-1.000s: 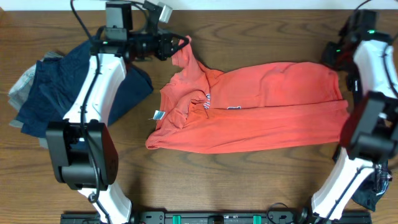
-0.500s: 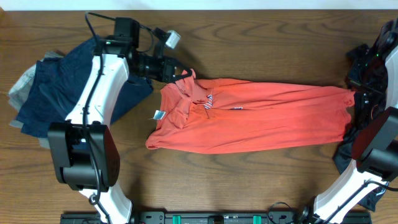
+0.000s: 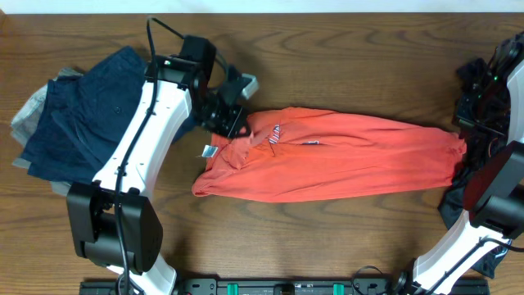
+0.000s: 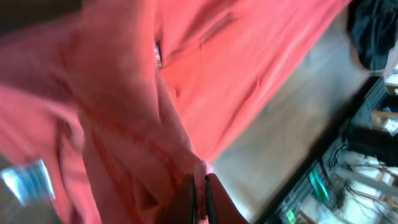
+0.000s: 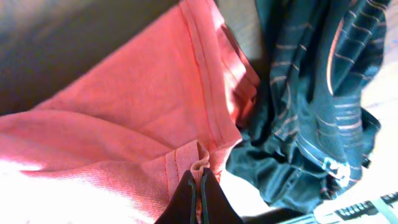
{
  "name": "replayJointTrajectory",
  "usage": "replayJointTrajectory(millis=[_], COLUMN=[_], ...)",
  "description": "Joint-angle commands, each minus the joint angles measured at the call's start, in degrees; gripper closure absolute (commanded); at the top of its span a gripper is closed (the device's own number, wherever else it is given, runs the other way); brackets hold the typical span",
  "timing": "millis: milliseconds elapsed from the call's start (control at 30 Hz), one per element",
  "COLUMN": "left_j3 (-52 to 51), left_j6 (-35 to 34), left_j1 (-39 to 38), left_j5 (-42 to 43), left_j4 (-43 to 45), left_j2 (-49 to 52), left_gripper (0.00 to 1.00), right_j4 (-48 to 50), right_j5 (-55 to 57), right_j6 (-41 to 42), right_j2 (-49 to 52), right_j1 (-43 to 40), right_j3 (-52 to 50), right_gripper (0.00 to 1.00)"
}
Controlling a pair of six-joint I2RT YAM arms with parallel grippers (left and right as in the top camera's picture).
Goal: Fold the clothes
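Note:
The orange-red shirt's hem will go down against the inner edge of the dark striped garment point(image 3: 455, 161), and I need to put it there with my right gripper.
An orange-red shirt point(image 3: 336, 156) lies stretched sideways across the middle of the table, its collar and white label at the left. My left gripper point(image 3: 233, 123) is shut on the shirt's upper left edge near the collar; the left wrist view shows the cloth point(image 4: 124, 93) pinched between the fingers point(image 4: 200, 186). My right gripper point(image 3: 467, 131) is shut on the shirt's right hem; the right wrist view shows the hem point(image 5: 199, 163) clamped in the fingers point(image 5: 200, 180).
A pile of dark blue clothes point(image 3: 74, 115) lies at the far left with grey cloth under it. A dark striped garment point(image 5: 317, 106) lies at the right table edge, also seen in the overhead view point(image 3: 458, 205).
The left gripper has carried the collar edge back toward me, and the right gripper drew its hem back. The shirt's back edge came down, so it now lies narrower.

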Motion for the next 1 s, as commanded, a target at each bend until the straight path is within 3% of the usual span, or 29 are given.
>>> replayJointTrajectory(millis=[0, 233, 433, 600, 767, 967], left_j3=[0.11, -0.15, -1.01, -1.64, -2.93, -4.15], left_j6=[0.81, -2.14, -13.86, -15.72, -26.16, -31.67], left_j1=[0.22, 0.20, 0.26, 0.24, 0.52, 0.52], left_j5=[-3.93, -14.05, -28.70, -28.89, -37.94, -38.60], left_j4=[-4.74, -12.50, -9.79, -9.38, -12.24, -13.51], left_j2=[-0.85, -0.85, -0.81, -0.74, -0.72, -0.72], left_gripper=[0.94, 0.94, 0.94, 0.94, 0.94, 0.94], right_j4=[-0.31, 0.59, 4.50, 8.46, 10.25, 12.33], right_j5=[4.74, 11.32, 10.60, 8.74, 9.94, 10.40], right_j6=[-1.25, 3.96, 4.55, 4.52, 4.81, 5.92], right_j2=[0.00, 0.00, 0.00, 0.00, 0.00, 0.00], right_j1=[-1.14, -3.02, -3.76, -3.50, -3.89, -4.63], right_j3=[-0.13, -1.75, -6.91, -12.24, -14.32, -14.32], right_gripper=[0.99, 0.99, 0.98, 0.99, 0.98, 0.99])
